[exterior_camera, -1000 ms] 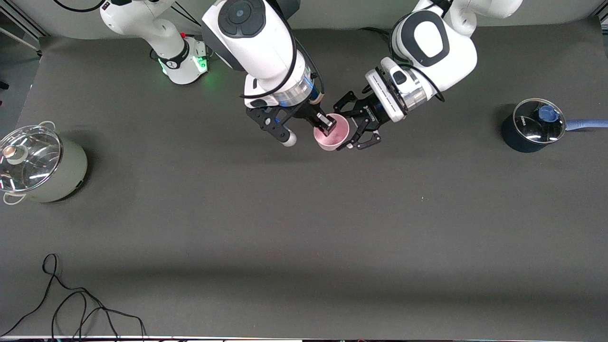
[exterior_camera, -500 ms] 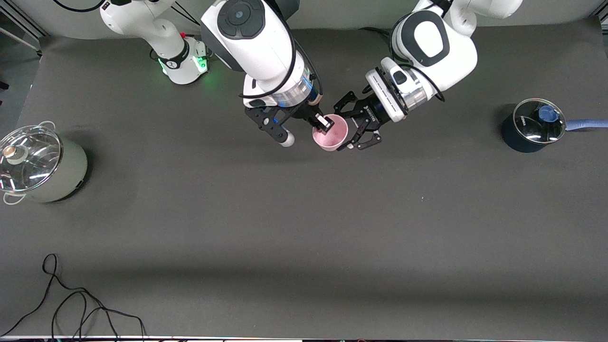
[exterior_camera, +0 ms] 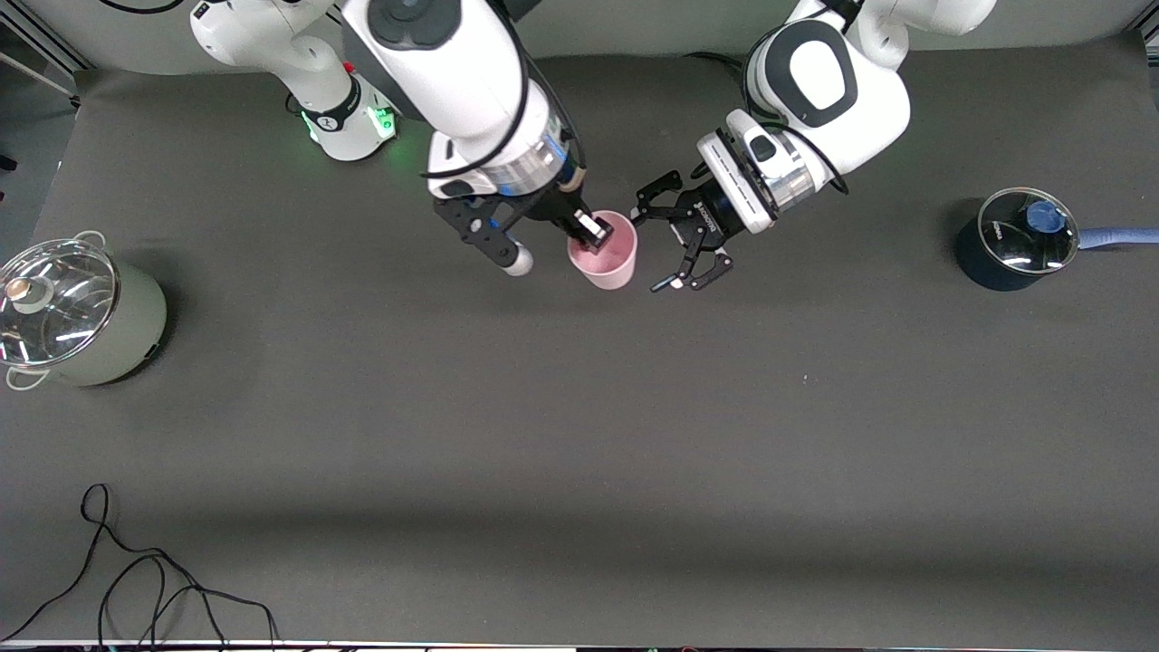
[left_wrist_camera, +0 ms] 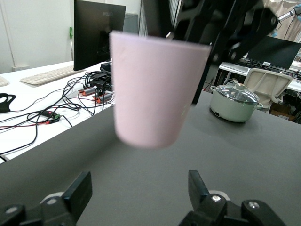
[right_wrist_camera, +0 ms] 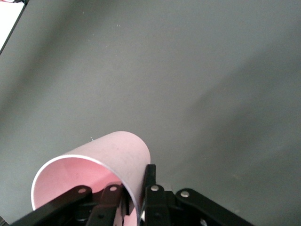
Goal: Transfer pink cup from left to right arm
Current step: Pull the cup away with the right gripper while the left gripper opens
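Next, my right gripper lets go of the pink cup on the bare table (exterior_camera: 352,365) beside the pale green pot, toward the middle.
The pink cup (exterior_camera: 605,256) hangs upright above the table, mouth up. My right gripper (exterior_camera: 593,234) is shut on its rim, with one finger inside and one outside; the right wrist view shows the pinch on the cup's wall (right_wrist_camera: 120,155) by the right gripper (right_wrist_camera: 138,183). My left gripper (exterior_camera: 646,254) is open and empty, beside the cup on the side toward the left arm's end and a small gap from it. In the left wrist view the cup (left_wrist_camera: 155,89) hangs in front of the open left gripper (left_wrist_camera: 140,188), clear of both fingers.
A pale green pot with a glass lid (exterior_camera: 81,312) stands at the right arm's end of the table and shows in the left wrist view (left_wrist_camera: 235,101). A dark blue saucepan with a glass lid (exterior_camera: 1014,240) stands at the left arm's end. A black cable (exterior_camera: 136,589) lies at the near edge.
My right gripper has carried the cup toward the right arm's end, out from between the left gripper's fingers. The left gripper has stayed in place and stands open.
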Controlling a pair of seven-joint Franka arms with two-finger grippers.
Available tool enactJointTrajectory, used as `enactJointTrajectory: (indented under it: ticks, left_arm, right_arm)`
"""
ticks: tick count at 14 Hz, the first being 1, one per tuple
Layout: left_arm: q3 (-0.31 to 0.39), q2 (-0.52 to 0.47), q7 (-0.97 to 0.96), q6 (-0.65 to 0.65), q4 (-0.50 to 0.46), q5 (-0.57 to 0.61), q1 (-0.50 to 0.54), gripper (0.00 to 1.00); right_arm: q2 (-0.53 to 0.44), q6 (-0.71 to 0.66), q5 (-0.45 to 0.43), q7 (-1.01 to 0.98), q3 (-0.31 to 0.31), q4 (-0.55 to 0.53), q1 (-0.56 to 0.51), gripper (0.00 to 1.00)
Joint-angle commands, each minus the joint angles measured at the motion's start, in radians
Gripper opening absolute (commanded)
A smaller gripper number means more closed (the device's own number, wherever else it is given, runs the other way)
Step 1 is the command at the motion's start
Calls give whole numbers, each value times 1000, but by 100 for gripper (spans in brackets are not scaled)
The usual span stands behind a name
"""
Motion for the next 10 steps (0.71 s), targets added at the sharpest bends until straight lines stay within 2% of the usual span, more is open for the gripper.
enactJointTrajectory:
  ticks: [1, 3, 5, 7, 10]
  left_arm:
    - [10, -17, 0, 10, -13, -17, -6, 95]
    - [13, -16, -2, -12, -19, -8, 44, 99]
    - [13, -16, -2, -71, -31, 9, 102, 99]
    - [13, -14, -2, -150, -48, 26, 164, 99]
    - [14, -16, -3, -286, -92, 91, 265, 99]
  right_arm:
    - [-62, -102, -8, -170, 1, -3, -57, 0]
    - [-100, -221, -11, -395, -7, -7, -126, 0]
    - [-161, -283, -8, -616, -64, -67, -174, 0]
    - [-232, -288, -5, -780, -142, -163, -183, 0]
    - [-287, -275, -11, -1105, -310, -306, -180, 0]
